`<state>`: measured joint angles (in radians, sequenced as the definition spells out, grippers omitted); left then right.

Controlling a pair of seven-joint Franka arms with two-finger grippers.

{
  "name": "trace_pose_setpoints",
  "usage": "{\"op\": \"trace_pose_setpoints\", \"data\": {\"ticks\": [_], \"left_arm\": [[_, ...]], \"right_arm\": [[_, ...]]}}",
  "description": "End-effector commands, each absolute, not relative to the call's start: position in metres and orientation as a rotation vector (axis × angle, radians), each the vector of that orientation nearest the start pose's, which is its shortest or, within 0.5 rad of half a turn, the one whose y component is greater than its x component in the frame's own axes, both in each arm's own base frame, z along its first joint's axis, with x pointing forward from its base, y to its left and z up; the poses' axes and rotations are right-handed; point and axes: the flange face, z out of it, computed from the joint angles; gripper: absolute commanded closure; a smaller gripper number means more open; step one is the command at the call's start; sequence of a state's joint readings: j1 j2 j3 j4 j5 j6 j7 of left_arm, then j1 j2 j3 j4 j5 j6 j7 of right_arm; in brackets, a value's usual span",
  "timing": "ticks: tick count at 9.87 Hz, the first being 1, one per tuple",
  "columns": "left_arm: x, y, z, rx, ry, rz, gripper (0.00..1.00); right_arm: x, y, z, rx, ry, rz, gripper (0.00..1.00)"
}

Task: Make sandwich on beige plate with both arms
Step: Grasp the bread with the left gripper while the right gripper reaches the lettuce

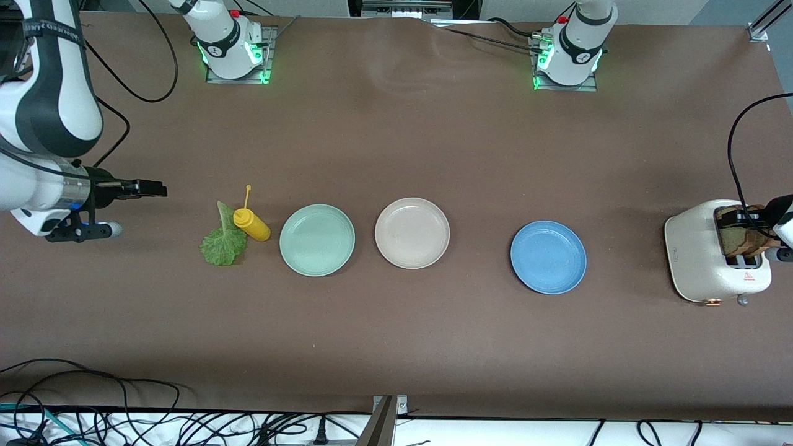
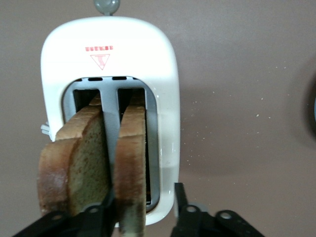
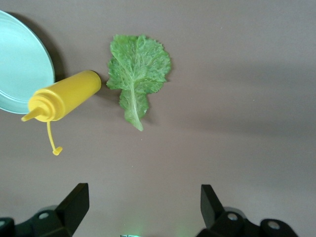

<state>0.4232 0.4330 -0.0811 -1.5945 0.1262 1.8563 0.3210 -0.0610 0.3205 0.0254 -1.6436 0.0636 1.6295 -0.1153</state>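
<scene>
I will close my right gripper on the narrow stem [image 1: 222,210] [image 3: 137,117] of the green lettuce leaf, because the wide leafy part spreads out from there.
The beige plate [image 1: 412,233] lies bare at mid table between a mint green plate [image 1: 317,240] and a blue plate [image 1: 548,257]. Two brown bread slices [image 1: 740,238] stand in a white toaster [image 1: 700,248] at the left arm's end. My left gripper [image 1: 765,226] is over the toaster, open, its fingers either side of one slice [image 2: 132,163]; the other slice [image 2: 79,163] stands beside it. A green lettuce leaf [image 1: 221,244] lies flat at the right arm's end. My right gripper [image 1: 152,188] hovers open and empty [image 3: 144,190] near the leaf [image 3: 138,74].
A yellow squeeze bottle [image 1: 251,224] lies on its side between the lettuce and the mint green plate, also in the right wrist view [image 3: 64,96]. A black cable runs to my left gripper. Cables lie along the table's front edge.
</scene>
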Motion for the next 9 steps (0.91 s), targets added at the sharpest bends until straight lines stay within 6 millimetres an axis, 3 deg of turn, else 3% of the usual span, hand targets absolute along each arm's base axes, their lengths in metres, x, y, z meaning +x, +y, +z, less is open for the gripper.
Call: {"op": "trace_pose_setpoints", "data": {"ticks": [1, 4, 6, 8, 9], "left_arm": [[0.611, 0.246, 0.384, -3.09, 0.044, 0.29, 1.0], [0.609, 0.246, 0.407, -3.076, 0.033, 0.251, 1.0], [0.605, 0.243, 0.433, -3.067, 0.031, 0.231, 1.0], [0.6, 0.225, 0.47, -3.069, 0.055, 0.238, 1.0], [0.607, 0.202, 0.495, -3.075, 0.105, 0.24, 1.0]], "right_arm": [[0.615, -0.02, 0.384, -2.967, -0.099, 0.555, 0.0], [0.618, -0.017, 0.336, -2.897, -0.072, 0.654, 0.0], [0.619, -0.021, 0.313, -2.871, -0.048, 0.687, 0.0], [0.623, -0.019, 0.285, -2.843, -0.027, 0.7, 0.0], [0.626, -0.019, 0.268, -2.833, -0.016, 0.701, 0.0]]}}
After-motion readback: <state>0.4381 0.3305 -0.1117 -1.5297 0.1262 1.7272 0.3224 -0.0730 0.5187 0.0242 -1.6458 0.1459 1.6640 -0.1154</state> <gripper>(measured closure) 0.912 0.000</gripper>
